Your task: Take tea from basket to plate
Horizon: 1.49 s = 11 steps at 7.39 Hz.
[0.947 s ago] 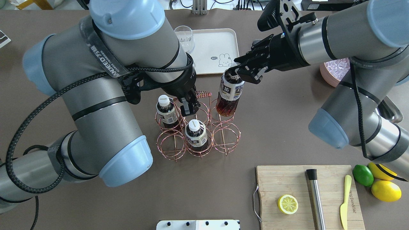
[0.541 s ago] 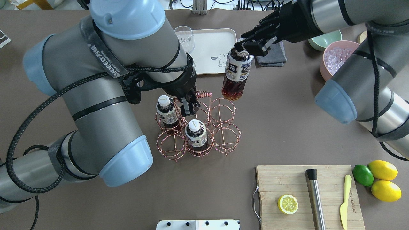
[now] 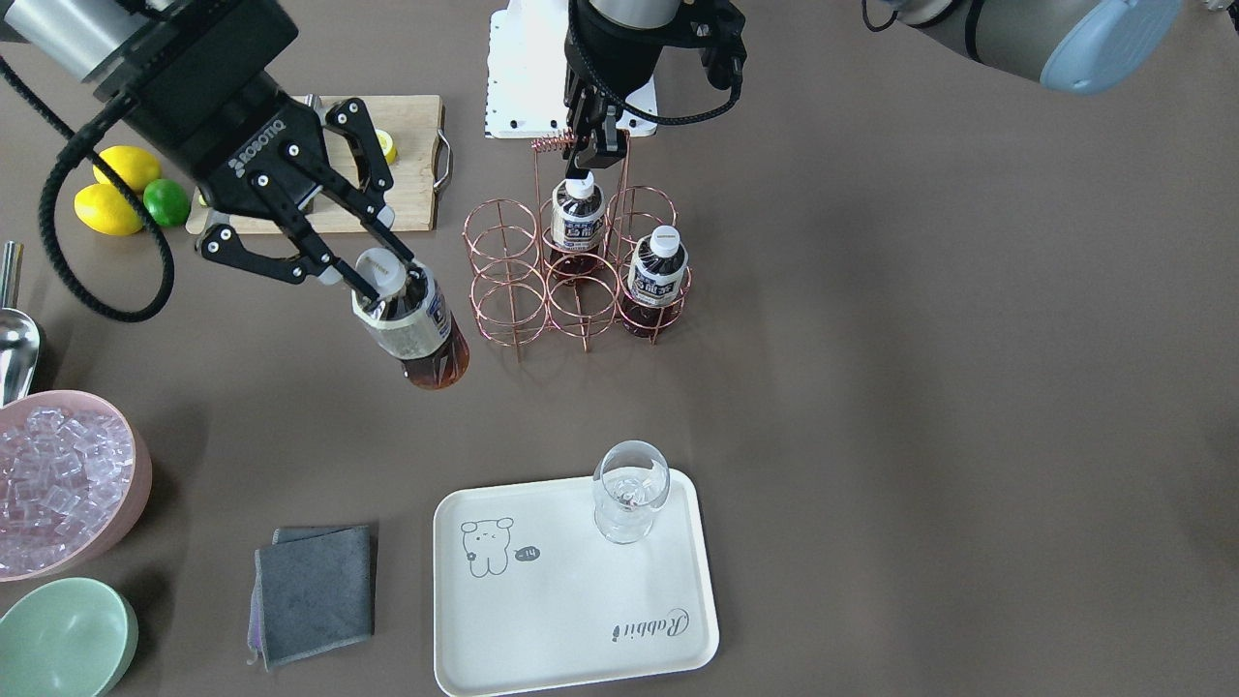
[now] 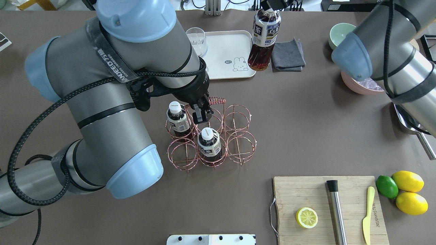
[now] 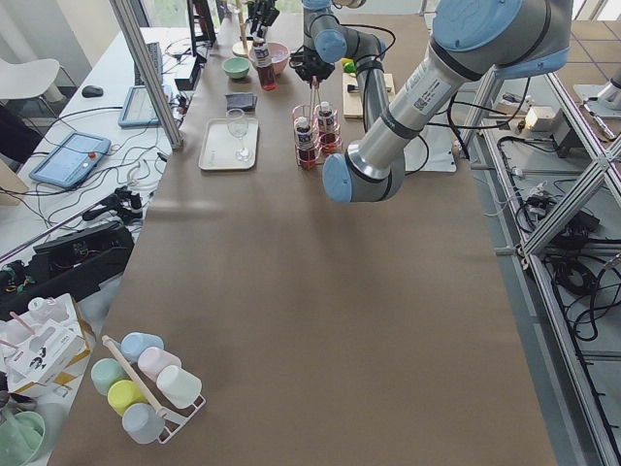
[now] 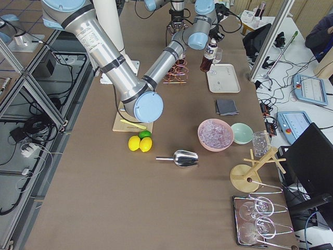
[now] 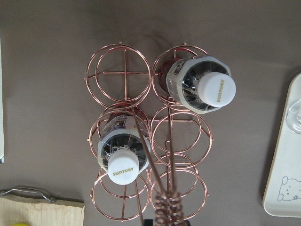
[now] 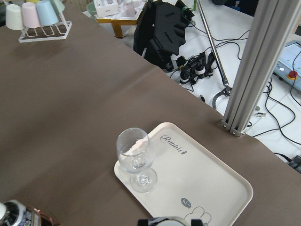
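Note:
The rabbit drawing is near the grey cloth. My right gripper should release the tea on the cream plate (image 3: pixel 511 591) (image 8: pixel 205 197), beside that drawing.
My right gripper (image 3: pixel 373 281) is shut on the neck of a tea bottle (image 3: pixel 414 329) with a white cap, hanging tilted in the air. From overhead the tea (image 4: pixel 263 41) hangs by the plate's right edge, beside a grey cloth. The cream plate (image 3: pixel 571 620) bears a stemmed glass (image 3: pixel 629 489). Two more tea bottles (image 4: pixel 177 117) (image 4: pixel 209 143) stand in the copper wire basket (image 3: pixel 500 201). My left gripper (image 4: pixel 201 115) is shut on the basket's tall handle, next to its coil (image 4: pixel 217 100).
The grey cloth (image 4: pixel 287 54) lies right of the plate. A pink bowl of ice (image 3: pixel 58 479) and a green bowl (image 3: pixel 63 639) stand further right. A cutting board (image 4: pixel 327 207) holds a lemon half, a muddler and a knife; lemons and a lime lie beside it.
My right gripper has lifted the tea out of the basket's cell and carried it up and away, to the plate's right edge. The left arm and basket have stayed still.

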### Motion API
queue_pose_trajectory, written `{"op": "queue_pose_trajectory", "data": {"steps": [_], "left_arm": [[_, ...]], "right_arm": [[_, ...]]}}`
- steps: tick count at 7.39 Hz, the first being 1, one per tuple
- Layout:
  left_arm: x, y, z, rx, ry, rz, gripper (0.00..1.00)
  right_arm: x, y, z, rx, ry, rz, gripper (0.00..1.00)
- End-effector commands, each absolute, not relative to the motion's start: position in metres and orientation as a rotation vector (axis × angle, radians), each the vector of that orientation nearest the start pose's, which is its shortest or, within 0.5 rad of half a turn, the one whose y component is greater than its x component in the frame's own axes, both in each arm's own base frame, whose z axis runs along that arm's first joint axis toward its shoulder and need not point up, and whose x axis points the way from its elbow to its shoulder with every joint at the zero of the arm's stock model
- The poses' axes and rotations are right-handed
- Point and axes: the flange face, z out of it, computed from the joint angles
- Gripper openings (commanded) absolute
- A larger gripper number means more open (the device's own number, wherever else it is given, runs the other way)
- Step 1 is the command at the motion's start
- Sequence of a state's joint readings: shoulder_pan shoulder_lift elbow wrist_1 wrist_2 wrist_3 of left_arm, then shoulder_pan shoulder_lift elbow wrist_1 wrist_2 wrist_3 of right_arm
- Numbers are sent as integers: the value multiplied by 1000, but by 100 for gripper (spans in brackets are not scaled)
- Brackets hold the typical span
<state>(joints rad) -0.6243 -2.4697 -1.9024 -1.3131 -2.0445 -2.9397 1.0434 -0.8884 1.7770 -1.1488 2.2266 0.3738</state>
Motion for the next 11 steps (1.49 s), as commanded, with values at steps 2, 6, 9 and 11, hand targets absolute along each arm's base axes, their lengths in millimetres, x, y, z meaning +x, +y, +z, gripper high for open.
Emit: {"op": "queue_pose_trajectory", "data": {"steps": [2, 6, 9, 11], "left_arm": [[436, -410, 23, -825, 834, -1558, 0], [432, -411, 23, -822, 834, -1565, 0], [432, -411, 24, -822, 833, -1566, 0], [430, -412, 22, -821, 836, -1568, 0]], "right_arm": [[-273, -671, 119, 786, -992, -470, 0], [-330, -713, 138, 848, -945, -389, 0], [-393, -701, 160, 914, -955, -345, 0], [-418, -690, 182, 956, -952, -344, 0]]}}
